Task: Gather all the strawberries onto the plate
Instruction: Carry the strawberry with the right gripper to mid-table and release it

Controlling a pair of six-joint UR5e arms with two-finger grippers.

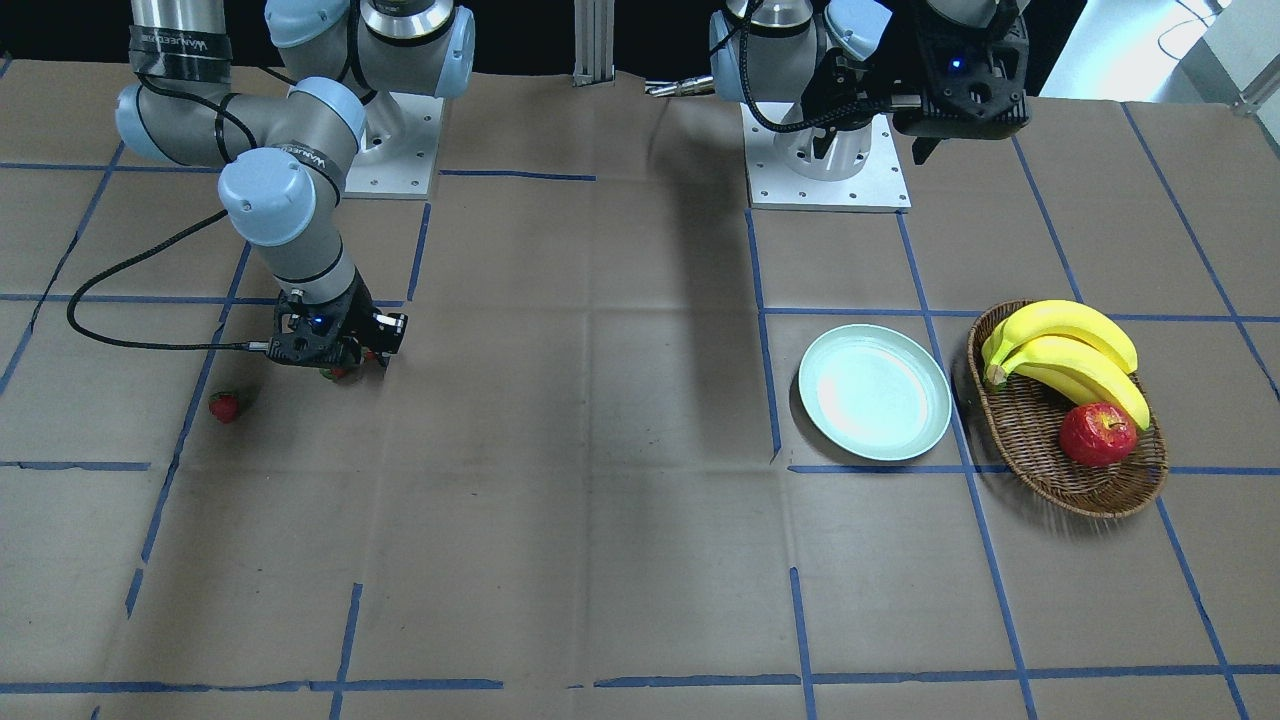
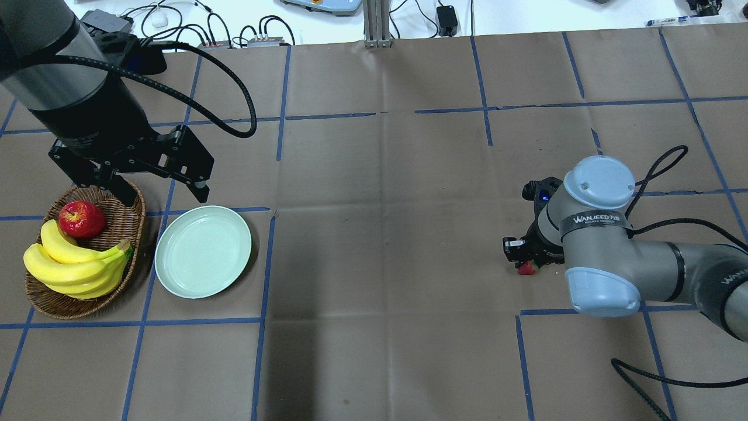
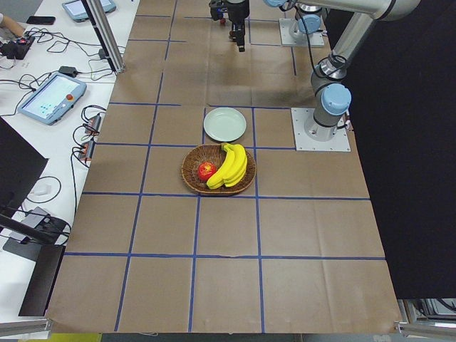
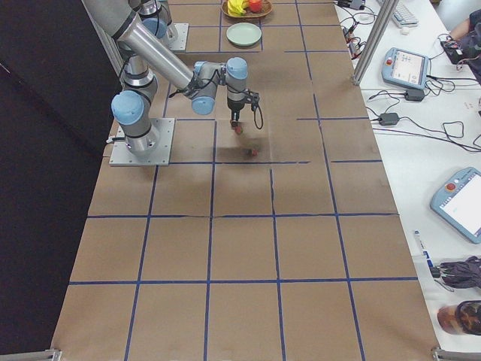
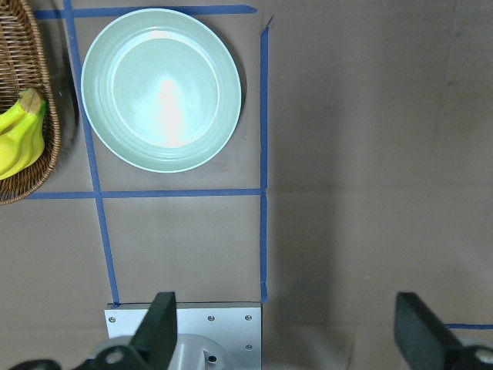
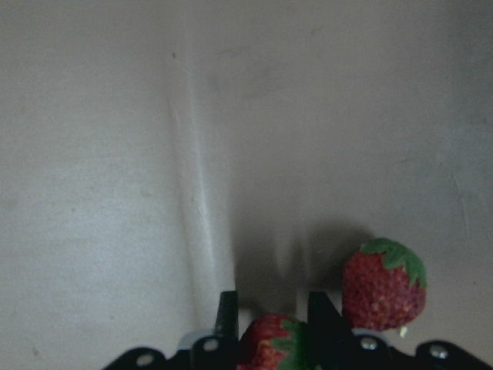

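My right gripper will let go of the strawberry on the bare brown paper (image 1: pixel 600 468) beside the crossing creases, short of the plate.
The mint-green plate (image 1: pixel 875 392) lies empty by the wicker basket; it also shows in the overhead view (image 2: pixel 203 251) and the left wrist view (image 5: pixel 160 89). My right gripper (image 6: pixel 271 312) is down at the table, shut on a strawberry (image 6: pixel 269 343) between its fingers. A second strawberry (image 6: pixel 383 285) lies just beside it on the paper, also seen from overhead (image 2: pixel 527 268). A third strawberry (image 1: pixel 224 406) lies apart, further out. My left gripper (image 2: pixel 160 190) is open and empty, hanging high near its arm's base, clear of the plate and the basket.
An oval wicker basket (image 1: pixel 1100 490) beside the plate holds bananas (image 1: pixel 1070 355) and a red apple (image 1: pixel 1097 434). The table is covered in brown paper with blue tape lines. The right arm's black cable (image 1: pixel 120 340) trails over the table.
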